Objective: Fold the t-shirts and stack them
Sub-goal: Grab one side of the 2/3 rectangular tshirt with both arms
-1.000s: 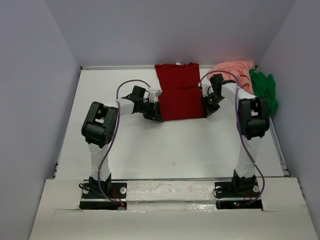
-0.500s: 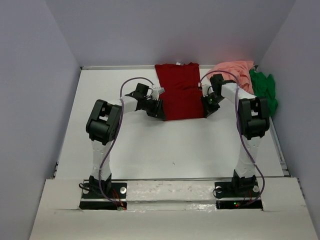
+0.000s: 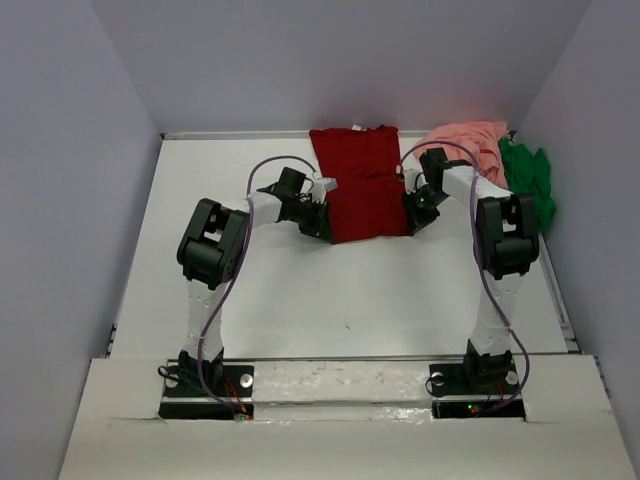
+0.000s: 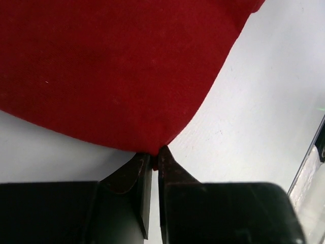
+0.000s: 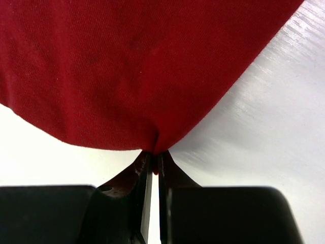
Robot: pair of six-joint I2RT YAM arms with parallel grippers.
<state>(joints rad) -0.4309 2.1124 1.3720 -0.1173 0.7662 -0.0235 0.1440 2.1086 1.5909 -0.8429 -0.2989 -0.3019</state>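
Observation:
Next, my right gripper lets go of the hem corner on the dark red t-shirt's edge (image 3: 392,186) that faces the salmon pink t-shirt.
The dark red t-shirt (image 3: 365,185) lies flat at the back middle of the white table (image 3: 300,290). My left gripper (image 3: 325,226) is at its near left corner, and the left wrist view shows it shut (image 4: 155,152) on the hem of the red cloth (image 4: 122,71). At the near right corner my right gripper (image 3: 414,214) is shut (image 5: 155,156) on a pinch of the same red cloth (image 5: 137,71). A salmon pink t-shirt (image 3: 470,140) lies crumpled at the back right, and a bright green t-shirt (image 3: 530,178) is bunched against the right wall.
Grey walls close in the table on the left, back and right. The pink and green shirts sit just behind and to the right of my right arm (image 3: 505,235). Both arm bases stand at the near edge.
My left gripper has drawn the red shirt's near left corner slightly right, shut on its hem. The right gripper has kept its hold and has not moved.

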